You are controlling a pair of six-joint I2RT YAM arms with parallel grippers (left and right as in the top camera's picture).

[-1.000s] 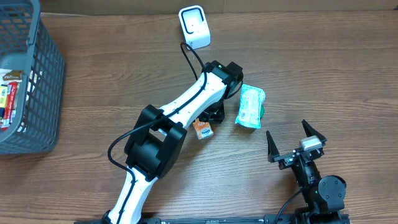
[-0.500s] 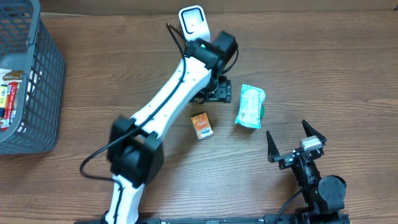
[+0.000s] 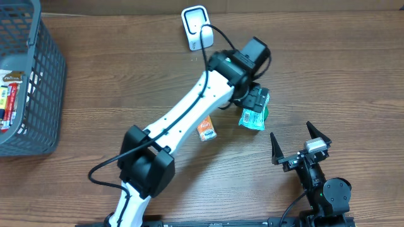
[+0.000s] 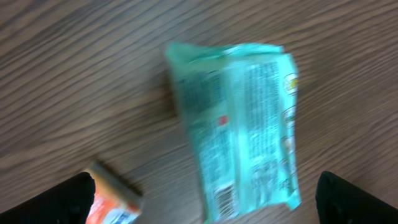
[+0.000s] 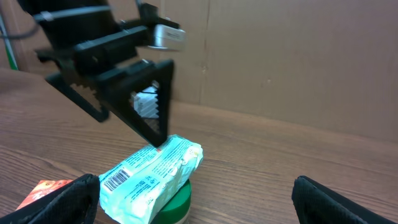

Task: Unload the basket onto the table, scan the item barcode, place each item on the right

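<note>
My left gripper will pick up the teal snack packet, since it is propped on the green lid, and lay it flat beside the small orange box (image 3: 221,118).
A teal snack packet (image 3: 254,113) lies propped on a green lid (image 5: 179,208) right of the table's middle. Its barcode (image 5: 114,181) faces the right wrist camera. My left gripper (image 3: 255,101) hangs open just above the packet, touching nothing. In the left wrist view the packet (image 4: 242,124) lies below the gripper (image 4: 205,190), between its wide-spread fingers. A small orange box (image 3: 206,130) lies on the wood to the packet's left. The white scanner (image 3: 196,26) stands at the back edge. My right gripper (image 3: 302,146) stands open and empty near the front, pointing at the packet (image 5: 155,174).
A grey basket (image 3: 38,94) holding several packaged items stands at the far left. The left arm (image 3: 189,120) stretches diagonally across the middle of the table. A cardboard wall (image 5: 298,56) closes off the back.
My left gripper opened beside the orange box, which now lies on the table. It swung back toward the scanner, then right, and now hovers over the teal packet. The right arm has not moved.
</note>
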